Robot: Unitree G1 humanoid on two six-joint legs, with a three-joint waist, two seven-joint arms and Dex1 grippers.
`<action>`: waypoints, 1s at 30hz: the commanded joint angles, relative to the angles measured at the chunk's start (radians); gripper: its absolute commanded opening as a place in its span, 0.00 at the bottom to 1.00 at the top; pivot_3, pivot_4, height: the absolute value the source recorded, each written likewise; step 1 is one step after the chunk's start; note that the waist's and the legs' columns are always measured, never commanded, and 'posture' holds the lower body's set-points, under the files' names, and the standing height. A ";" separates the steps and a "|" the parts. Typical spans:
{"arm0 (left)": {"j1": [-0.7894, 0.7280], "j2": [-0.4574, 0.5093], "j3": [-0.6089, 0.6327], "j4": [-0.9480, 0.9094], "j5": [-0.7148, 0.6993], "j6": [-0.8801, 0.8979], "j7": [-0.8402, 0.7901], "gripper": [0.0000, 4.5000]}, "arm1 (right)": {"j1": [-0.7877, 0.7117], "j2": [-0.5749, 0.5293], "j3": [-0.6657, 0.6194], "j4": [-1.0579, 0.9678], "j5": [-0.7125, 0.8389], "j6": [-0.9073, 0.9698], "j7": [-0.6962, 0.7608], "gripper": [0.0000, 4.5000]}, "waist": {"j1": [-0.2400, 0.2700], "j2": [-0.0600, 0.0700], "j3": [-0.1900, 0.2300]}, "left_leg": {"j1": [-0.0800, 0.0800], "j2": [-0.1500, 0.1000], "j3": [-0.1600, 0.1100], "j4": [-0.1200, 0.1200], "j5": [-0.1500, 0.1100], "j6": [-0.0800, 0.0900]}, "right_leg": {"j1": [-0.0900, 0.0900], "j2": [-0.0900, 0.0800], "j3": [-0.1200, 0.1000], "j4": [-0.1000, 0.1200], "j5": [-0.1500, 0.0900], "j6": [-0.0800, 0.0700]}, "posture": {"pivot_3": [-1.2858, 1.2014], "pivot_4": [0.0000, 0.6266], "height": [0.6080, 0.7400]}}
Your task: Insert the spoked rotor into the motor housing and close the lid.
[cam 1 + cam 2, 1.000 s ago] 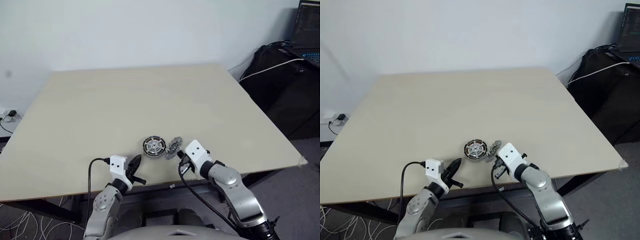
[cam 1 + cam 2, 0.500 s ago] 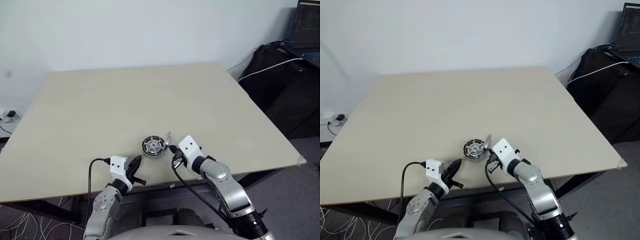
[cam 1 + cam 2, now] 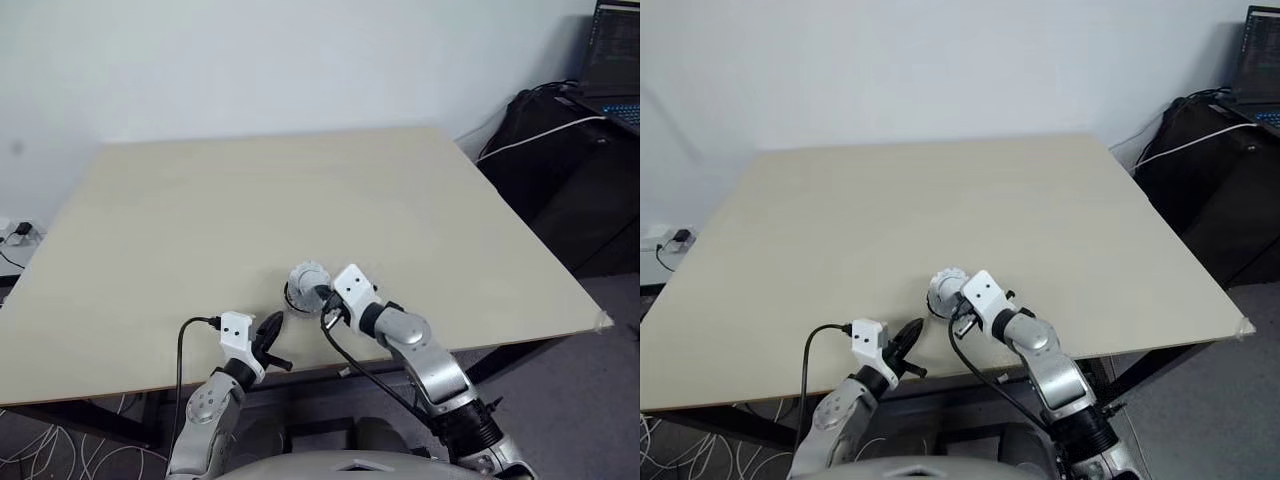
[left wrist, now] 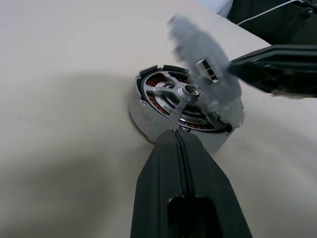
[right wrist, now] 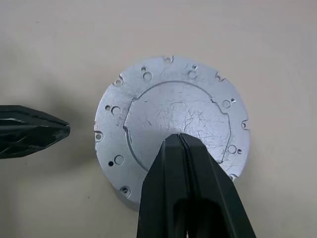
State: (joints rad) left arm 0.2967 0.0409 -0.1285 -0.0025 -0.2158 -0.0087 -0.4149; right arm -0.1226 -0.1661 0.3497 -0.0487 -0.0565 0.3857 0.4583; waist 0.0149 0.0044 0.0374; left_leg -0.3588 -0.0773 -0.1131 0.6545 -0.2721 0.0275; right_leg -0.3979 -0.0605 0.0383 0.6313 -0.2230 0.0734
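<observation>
Next, my right gripper opens and grips the lid's raised middle (image 5: 176,116) before closing the lid, as the lid is slanting over the motor housing against my shut fingers.
The motor housing (image 4: 142,115) sits near the table's front edge, copper windings showing inside it. The spoked rotor (image 4: 184,99) lies in it, silver spokes up. The silvery lid (image 5: 168,114) hangs tilted over the housing and hides most of it in the head views, where the lid (image 3: 308,277) shows as a pale disc. My right gripper (image 3: 322,295) is shut, its fingertips (image 5: 182,144) lying against the lid's smooth face. My left gripper (image 3: 268,333) is shut and empty, just in front of and left of the housing.
The pale table (image 3: 250,200) stretches far and wide beyond the parts. Its front edge runs close under both grippers. A black bag (image 3: 570,150) with a white cable and a laptop (image 3: 615,55) stand off the table's right side.
My right gripper has moved left with the lid, from beside the housing to over it. The lid now covers the housing in the head views. The left arm has stayed still.
</observation>
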 commanded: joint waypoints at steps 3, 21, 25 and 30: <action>-0.010 0.002 -0.002 -0.030 -0.009 -0.013 -0.006 0.00 | -0.055 0.022 0.021 0.122 -0.017 -0.052 -0.003 0.00 | -0.001 0.002 -0.001 | 0.000 0.000 0.000 0.000 0.000 0.000 | 0.000 0.000 0.000 0.000 0.000 0.000 | 0.52 0.00 1.00; -0.012 0.004 0.007 -0.015 -0.011 -0.025 -0.010 0.00 | -0.016 0.049 0.004 -0.040 0.035 -0.082 -0.001 0.49 | -0.002 0.005 -0.007 | 0.005 0.000 0.000 0.000 0.000 0.000 | 0.004 0.000 0.000 0.000 0.000 0.000 | 0.52 0.00 1.00; -0.016 0.004 0.007 -0.010 -0.011 -0.024 -0.011 0.00 | -0.029 0.078 0.043 -0.032 -0.003 -0.040 -0.034 0.79 | -0.002 0.005 -0.007 | 0.005 0.000 0.000 -0.001 0.000 0.000 | 0.004 0.000 0.001 0.000 0.000 -0.001 | 0.52 0.00 1.00; -0.011 0.004 0.008 -0.013 -0.011 -0.025 -0.010 0.00 | -0.042 0.095 0.075 -0.003 -0.033 -0.003 -0.057 1.00 | -0.002 0.005 -0.007 | 0.005 0.000 0.000 -0.001 0.000 0.000 | 0.004 0.000 0.001 0.000 0.000 -0.001 | 0.52 0.00 1.00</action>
State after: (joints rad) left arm 0.2956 0.0427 -0.1251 -0.0006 -0.2161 -0.0130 -0.4163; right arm -0.1415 -0.0795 0.4239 -0.0409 -0.0808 0.3817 0.4108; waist 0.0128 0.0097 0.0302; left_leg -0.3543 -0.0774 -0.1132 0.6539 -0.2723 0.0273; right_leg -0.3940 -0.0603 0.0388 0.6315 -0.2233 0.0727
